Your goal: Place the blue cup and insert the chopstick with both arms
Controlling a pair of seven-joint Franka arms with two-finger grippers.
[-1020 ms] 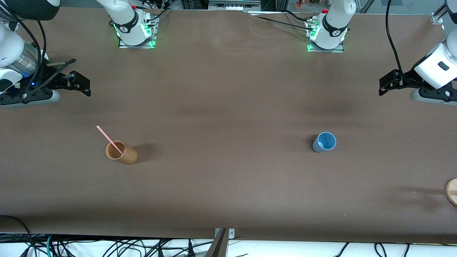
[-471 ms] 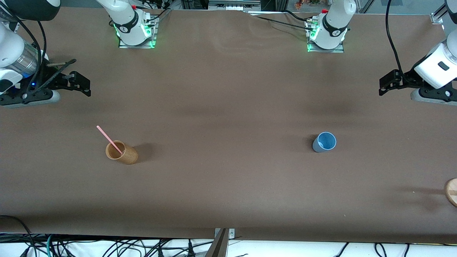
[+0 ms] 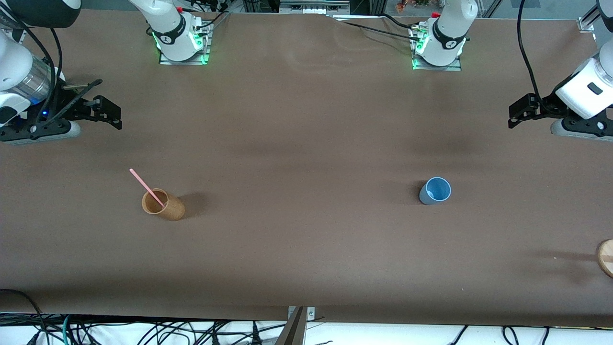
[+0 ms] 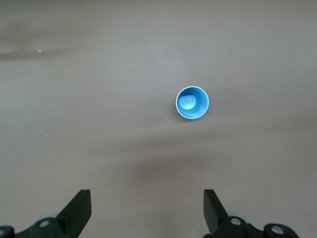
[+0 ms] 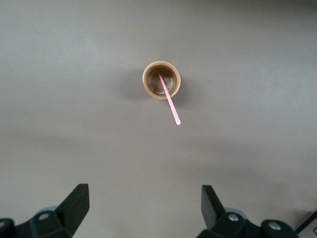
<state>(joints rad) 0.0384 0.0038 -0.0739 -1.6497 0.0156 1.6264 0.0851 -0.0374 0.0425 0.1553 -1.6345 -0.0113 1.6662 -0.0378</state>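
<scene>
The pink chopstick has its upper part (image 3: 143,184) (image 5: 173,107) just outside the rim of the tan-brown cup. Next, my right gripper closes on it there.
The blue cup (image 3: 435,191) stands upright and empty on the brown table, toward the left arm's end; it also shows in the left wrist view (image 4: 192,103). The pink chopstick (image 3: 146,187) leans in a tan-brown cup (image 3: 164,205) toward the right arm's end; the right wrist view shows the chopstick (image 5: 170,101) and the tan cup (image 5: 161,80) too. My left gripper (image 3: 515,117) is open and empty, high over the table's left-arm end (image 4: 147,196). My right gripper (image 3: 111,115) is open and empty, high over the right-arm end (image 5: 144,191).
A round wooden disc (image 3: 606,258) lies at the left arm's end of the table, nearer to the front camera than the blue cup. The two arm bases (image 3: 182,40) (image 3: 438,45) stand lit green. Cables hang along the table's near edge.
</scene>
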